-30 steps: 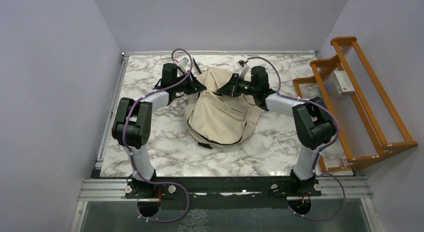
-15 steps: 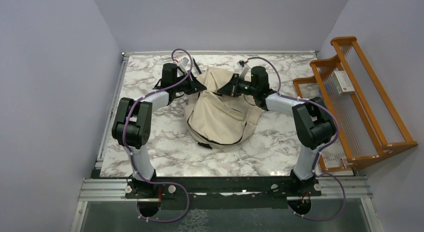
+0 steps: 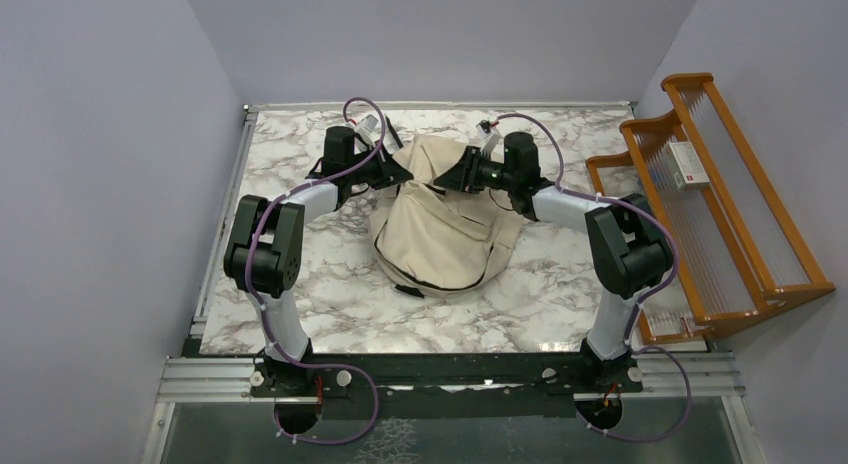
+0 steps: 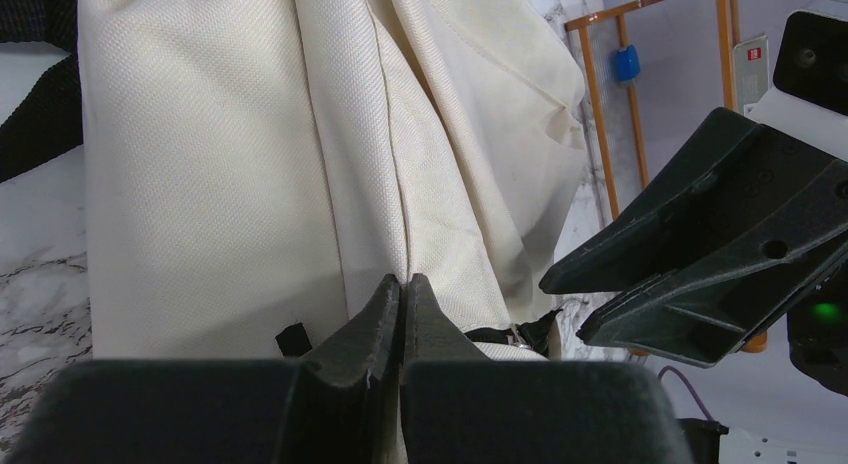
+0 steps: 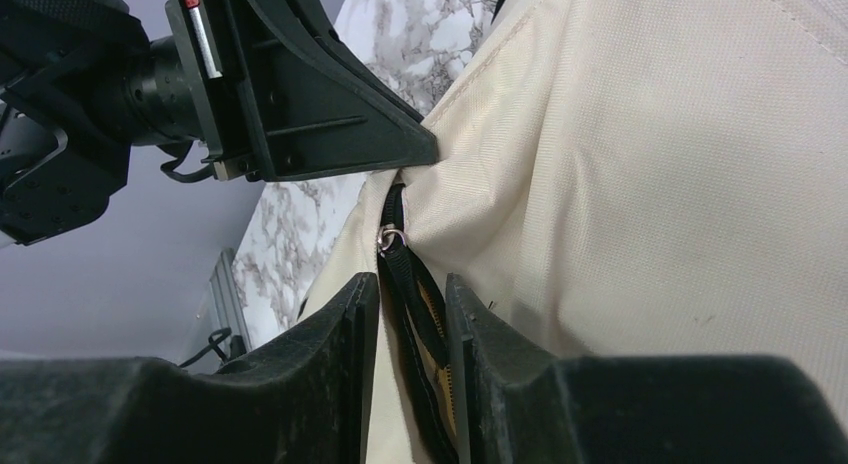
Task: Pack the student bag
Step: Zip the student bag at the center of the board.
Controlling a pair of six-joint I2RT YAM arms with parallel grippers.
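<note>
The fingers of my right gripper straddle the zipper's open edge beside the pull tab. I need to open them and pinch the tab's end (image 5: 433, 339) before pulling the zipper shut.
The student bag (image 3: 440, 234), beige with black zipper trim, lies slumped in the middle of the marble table (image 3: 300, 284). My left gripper (image 3: 404, 174) is at the bag's top left. In the left wrist view it (image 4: 403, 281) is shut on a fold of the bag's cloth (image 4: 200, 134). My right gripper (image 3: 447, 178) faces it from the right. In the right wrist view its jaws (image 5: 412, 282) stand narrowly apart, open around the black zipper strip (image 5: 410, 294) and cloth (image 5: 650, 164). The metal zipper pull (image 5: 388, 242) hangs just past the fingertips.
An orange wooden rack (image 3: 720, 184) stands along the table's right edge, with a small white box (image 3: 687, 164) on it. A black strap (image 3: 392, 136) of the bag lies behind the left gripper. Purple walls close in the left, back and right.
My right gripper has opened slightly. The left gripper has stayed put.
</note>
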